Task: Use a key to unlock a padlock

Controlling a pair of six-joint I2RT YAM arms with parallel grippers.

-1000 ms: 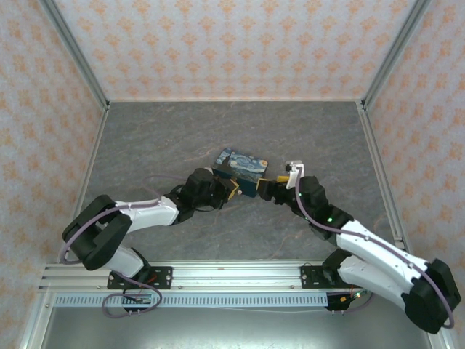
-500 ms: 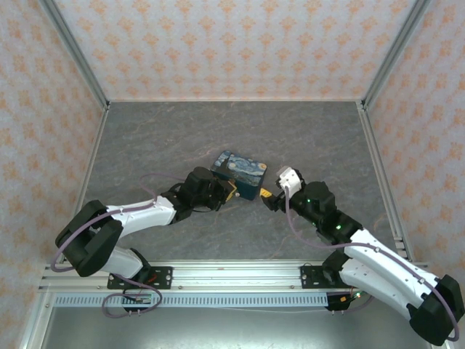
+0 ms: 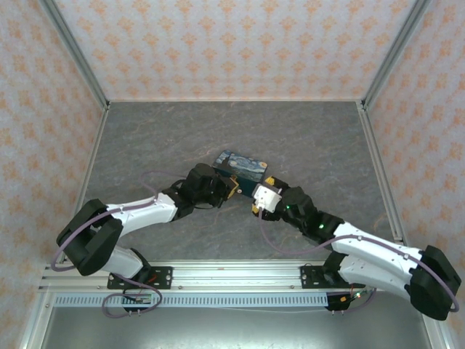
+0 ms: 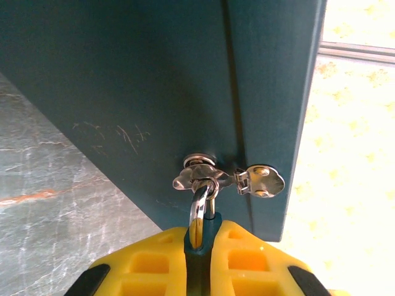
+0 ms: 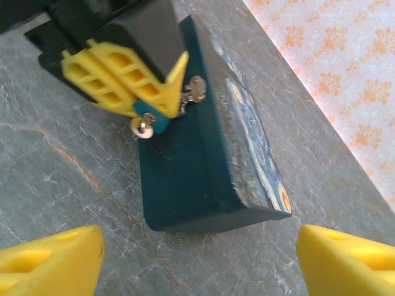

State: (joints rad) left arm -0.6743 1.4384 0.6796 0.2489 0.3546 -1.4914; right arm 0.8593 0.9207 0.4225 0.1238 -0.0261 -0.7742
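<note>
The shackle sits shut through the hasp and the key is in the padlock's end, so the robot's right gripper needs to pinch the key's head [image 5: 142,127] and turn it.
The tiny teal padlock [image 4: 203,246] is clamped between my left gripper's [image 4: 203,239] yellow fingers [image 4: 148,265]. Its thin silver shackle [image 4: 200,206] passes through the hasp [image 4: 199,176] on the dark side of the swirl-printed tin [image 4: 136,92]. In the right wrist view the padlock [image 5: 150,116] pokes out below the left fingers [image 5: 114,77], with a small silver piece [image 5: 143,126] at its lower end; I cannot tell if that is the key. My right gripper [image 5: 199,264] is open, facing the tin [image 5: 203,160] from a short distance, nothing between its fingers [image 5: 49,262].
From above, the tin [image 3: 243,167] lies mid-table with the left gripper [image 3: 231,187] at its near-left side and the right gripper [image 3: 256,206] just below it. The grey marbled table [image 3: 305,138] is walled by patterned panels [image 3: 232,43].
My right arm has swung left and now sits close in front of the tin. The left gripper has kept its hold by the hasp; the tin turned slightly.
</note>
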